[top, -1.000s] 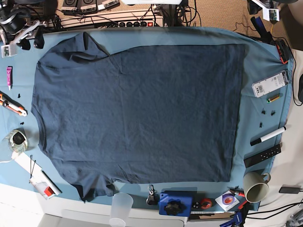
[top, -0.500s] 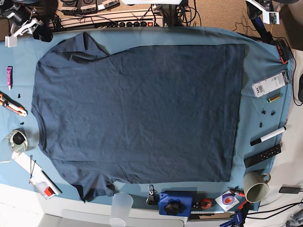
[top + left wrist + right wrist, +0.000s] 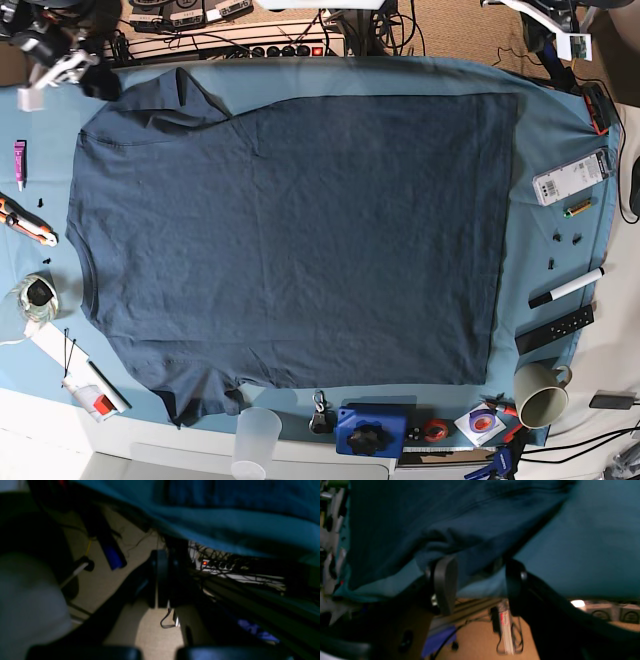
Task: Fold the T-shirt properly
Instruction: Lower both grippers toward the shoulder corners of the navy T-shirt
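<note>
The robot's left gripper needs to close on the dark navy T-shirt at its hem corner (image 3: 491, 97) (image 3: 187, 503), the one nearest to the white box.
The dark navy T-shirt (image 3: 290, 240) lies spread flat on the lighter blue tablecloth (image 3: 555, 130), collar side at the left, one sleeve (image 3: 170, 100) at the top left and the other at the bottom left. My right gripper (image 3: 95, 78) hovers off the top-left corner, just beyond that sleeve. In the right wrist view it (image 3: 480, 587) is open and empty, with the sleeve's (image 3: 450, 522) edge just past its fingertips. My left gripper (image 3: 543, 38) is off the table's top-right corner. In the left wrist view it (image 3: 160, 580) is shut on nothing, over the floor.
Along the right edge lie a white box (image 3: 570, 178), a marker (image 3: 566, 288), a black remote (image 3: 554, 330) and a mug (image 3: 540, 395). A plastic cup (image 3: 256, 440) and a blue box (image 3: 370, 430) sit at the front. A cutter (image 3: 25, 222) lies left. A power strip (image 3: 285, 48) lies behind the table.
My right gripper has shifted a little up and to the right at the top-left corner, closer to the sleeve. The left arm has edged slightly. The T-shirt has not moved.
</note>
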You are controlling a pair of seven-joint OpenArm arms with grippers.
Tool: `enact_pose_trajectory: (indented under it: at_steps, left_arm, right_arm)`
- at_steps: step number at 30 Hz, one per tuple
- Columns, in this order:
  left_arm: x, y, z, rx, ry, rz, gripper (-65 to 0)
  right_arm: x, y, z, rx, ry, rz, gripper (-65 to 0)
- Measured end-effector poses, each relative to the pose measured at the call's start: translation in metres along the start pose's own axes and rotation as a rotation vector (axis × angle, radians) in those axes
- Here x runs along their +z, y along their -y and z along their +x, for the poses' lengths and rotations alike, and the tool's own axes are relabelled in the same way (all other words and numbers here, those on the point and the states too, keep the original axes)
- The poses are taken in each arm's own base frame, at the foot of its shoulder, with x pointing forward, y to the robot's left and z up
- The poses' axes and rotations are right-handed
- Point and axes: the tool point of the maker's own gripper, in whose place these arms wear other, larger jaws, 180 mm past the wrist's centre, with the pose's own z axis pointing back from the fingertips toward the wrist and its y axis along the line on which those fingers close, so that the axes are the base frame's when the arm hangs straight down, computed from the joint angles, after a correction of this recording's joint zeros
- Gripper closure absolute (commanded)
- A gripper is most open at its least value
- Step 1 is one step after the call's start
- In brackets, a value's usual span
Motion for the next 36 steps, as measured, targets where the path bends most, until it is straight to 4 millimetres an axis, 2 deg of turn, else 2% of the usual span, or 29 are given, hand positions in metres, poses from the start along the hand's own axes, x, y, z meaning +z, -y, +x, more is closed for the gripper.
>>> enact_pose_trajectory:
  at_steps: [3, 5, 12, 17, 20, 24, 28, 31, 36]
  left_arm:
    - [-0.003, 0.001, 0.006, 0.001, 0.020, -0.003, 0.0]
    - [-0.004, 0.001, 0.008, 0.002, 0.025, -0.003, 0.0]
    - [-0.005, 0.002, 0.011, 0.002, 0.036, -0.005, 0.0]
    - [-0.017, 0.006, 0.041, 0.005, 0.136, -0.018, 0.0]
    - [-0.022, 0.016, 0.057, -0.027, 0.187, -0.067, -9.4]
    - [-0.029, 0.017, 0.074, -0.017, 0.241, -0.066, -11.3]
    - [-0.046, 0.012, 0.068, 0.014, 0.220, -0.065, -17.1]
    - [-0.064, 0.014, 0.059, 0.072, 0.186, -0.108, -17.3]
    - [-0.094, 0.042, 0.027, 0.224, 0.014, -0.298, -17.3]
  right_arm:
    - [-0.018, -0.003, -0.015, 0.022, -0.058, -0.004, -31.7]
    - [-0.024, -0.007, -0.015, 0.005, -0.019, 0.003, -31.7]
    - [-0.031, -0.013, -0.022, -0.032, 0.014, 0.019, -31.7]
    - [-0.035, -0.013, -0.015, -0.016, 0.022, 0.018, -31.7]
    - [-0.035, -0.013, -0.016, -0.016, 0.021, 0.017, -31.7]
    - [-0.035, -0.013, -0.016, -0.014, 0.019, 0.015, -31.7]
    - [-0.035, -0.012, -0.016, -0.014, 0.018, 0.015, -31.7]
    - [-0.035, -0.012, -0.017, -0.014, 0.015, 0.014, -31.7]
    - [-0.035, -0.013, -0.018, -0.015, 0.005, 0.017, -31.7]
